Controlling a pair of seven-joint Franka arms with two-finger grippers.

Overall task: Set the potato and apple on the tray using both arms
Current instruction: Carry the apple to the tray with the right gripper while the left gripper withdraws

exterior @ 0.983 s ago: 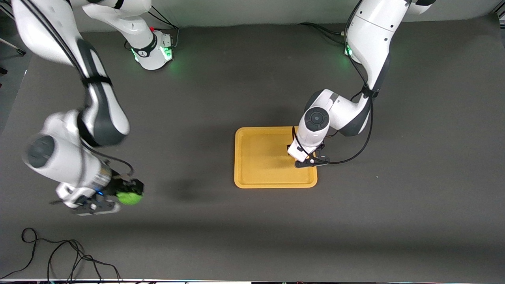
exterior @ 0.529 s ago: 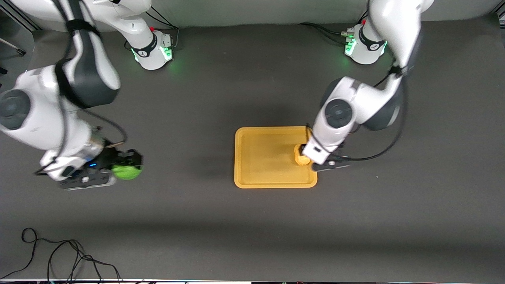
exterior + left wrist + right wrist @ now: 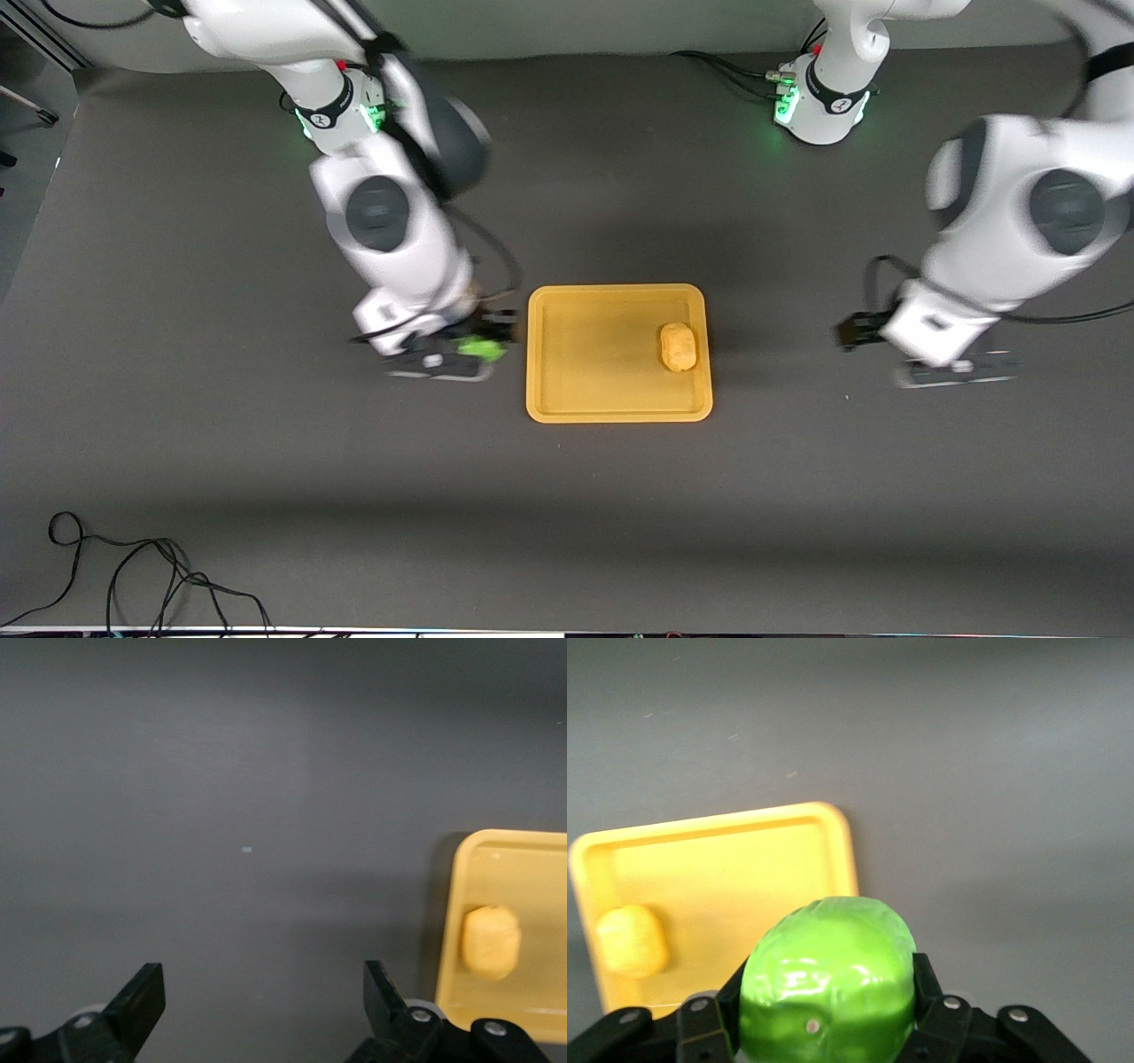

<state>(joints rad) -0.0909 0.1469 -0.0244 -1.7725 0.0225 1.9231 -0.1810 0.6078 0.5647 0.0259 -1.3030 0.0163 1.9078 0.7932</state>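
Observation:
Next, my right gripper lets go of the green apple on the bare tray's bottom beside the potato (image 3: 601, 360) (image 3: 744, 906).
The yellow-orange tray (image 3: 585, 354) lies mid-table. The lumpy potato (image 3: 679, 346) rests in it near the rim at the left arm's end; it also shows in the left wrist view (image 3: 490, 942) and the right wrist view (image 3: 631, 942). My right gripper (image 3: 489, 341) is shut on the green apple (image 3: 481, 348) and holds it in the air over the table just beside the tray's rim at the right arm's end; the apple shows large at the bottom middle of the right wrist view (image 3: 827, 979). My left gripper (image 3: 852, 332) is open and empty, over bare table off the tray (image 3: 505, 877) toward the left arm's end.
Dark grey mat covers the table. A black cable (image 3: 133, 576) loops near the front edge at the right arm's end. The arms' green-lit bases (image 3: 345, 115) stand along the edge farthest from the front camera.
My left gripper let go of the potato on the tray and drew away toward its own end. My right gripper carried the apple across the table to the tray's edge.

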